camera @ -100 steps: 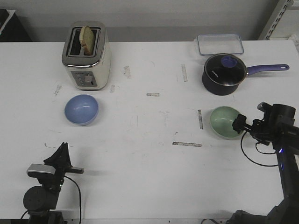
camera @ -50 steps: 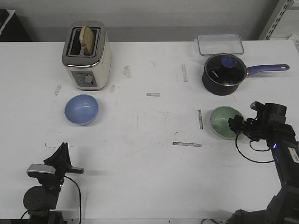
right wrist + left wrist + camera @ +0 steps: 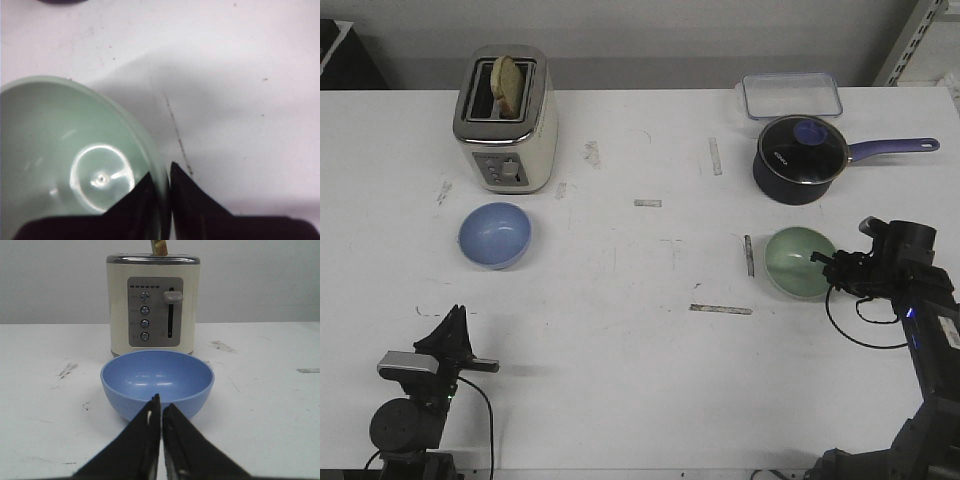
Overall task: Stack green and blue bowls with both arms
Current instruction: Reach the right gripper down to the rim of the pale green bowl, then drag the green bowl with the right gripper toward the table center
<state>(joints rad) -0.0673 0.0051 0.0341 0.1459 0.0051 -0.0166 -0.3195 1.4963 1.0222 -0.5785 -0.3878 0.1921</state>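
Note:
The robot's right gripper should release the pale green bowl beside the front tape mark, on the blue bowl's side (image 3: 647, 287).
The pale green bowl (image 3: 798, 262) is at the right of the white table, and it fills much of the right wrist view (image 3: 65, 160). My right gripper (image 3: 824, 262) is shut on its right rim, one finger inside and one outside (image 3: 161, 182). The blue bowl (image 3: 495, 235) sits upright at the left, in front of the toaster, and shows in the left wrist view (image 3: 157, 382). My left gripper (image 3: 453, 325) is low near the table's front edge, some way short of the blue bowl; its jaws (image 3: 161, 407) are shut and empty.
A cream toaster (image 3: 506, 118) with a slice of toast stands at the back left. A dark saucepan (image 3: 802, 158) with a purple handle and a clear lidded box (image 3: 791, 96) are at the back right. Tape marks (image 3: 720, 309) lie mid-table.
My right gripper has moved in over the green bowl's right rim and closed on it; the bowl has shifted slightly to the left. The left arm and blue bowl have not moved.

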